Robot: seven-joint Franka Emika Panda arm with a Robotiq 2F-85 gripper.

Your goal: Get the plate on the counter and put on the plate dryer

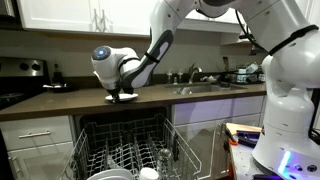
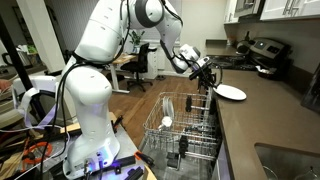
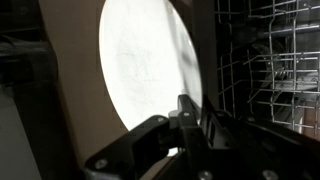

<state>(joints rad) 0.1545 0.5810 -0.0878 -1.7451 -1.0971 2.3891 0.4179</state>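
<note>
My gripper tilts steeply onto the near rim of the white plate, so I will open it, go lower by the counter's front edge (image 2: 217, 104) and grip the plate's rim more level.
The white round plate (image 1: 126, 97) lies at the front edge of the dark brown counter (image 1: 60, 103), also seen in an exterior view (image 2: 232, 92). My gripper (image 1: 121, 92) reaches down onto its near rim and looks shut on it (image 2: 207, 78). In the wrist view the plate (image 3: 145, 60) fills the upper middle, with the dark fingers (image 3: 190, 115) pinched on its lower rim over the brown counter (image 3: 75, 110). The dishwasher basket (image 1: 120, 150), a grey wire rack with upright tines, is pulled out below the counter (image 2: 185, 130) and shows to the right in the wrist view (image 3: 265, 60).
White dishes and bowls (image 1: 115, 172) sit in the rack, with two white dishes upright (image 2: 167, 108). A steel sink with faucet (image 1: 200, 85) is set in the counter. A black stove (image 1: 15, 85) stands at one end. The robot base (image 2: 85, 120) stands beside the rack.
</note>
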